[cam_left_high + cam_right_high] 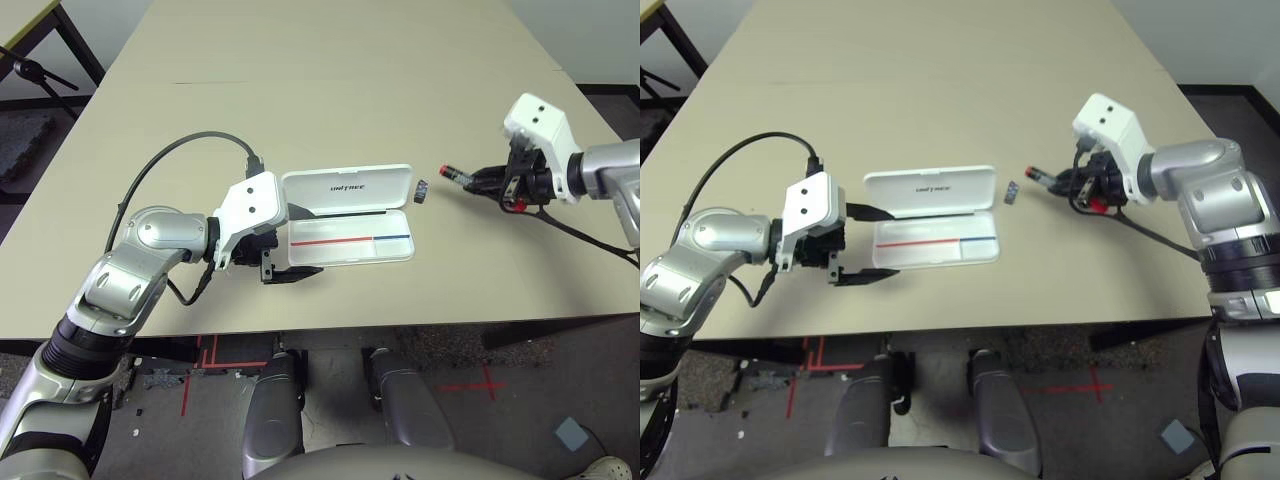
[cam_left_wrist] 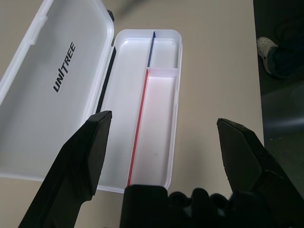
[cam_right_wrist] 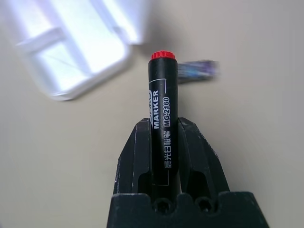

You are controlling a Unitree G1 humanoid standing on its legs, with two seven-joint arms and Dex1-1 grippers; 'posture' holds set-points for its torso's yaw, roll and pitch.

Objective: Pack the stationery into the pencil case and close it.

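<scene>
The robot's right gripper needs to put the black marker down in the pencil case tray [image 1: 349, 221], between the red line and the lid.
The white pencil case [image 1: 350, 250] lies open in the middle of the table, its lid [image 2: 57, 95] with "UNITREE" lettering folded back and its tray [image 2: 156, 123] with red and blue lines holding nothing. My left gripper [image 1: 312, 244] is open, its fingers straddling the case's left end. To the right of the case, my right gripper [image 1: 488, 180] is shut on the black marker [image 3: 163, 90], whose red end points toward the case just above the table. A tiny dark grey block [image 1: 421, 190] lies beside the case's right end.
The beige table [image 1: 300, 80] stretches far behind the case. Its front edge [image 1: 330, 328] runs close below the case. A black cable [image 1: 190, 150] loops off my left wrist. A dark stand [image 1: 40, 75] is beyond the table's left edge.
</scene>
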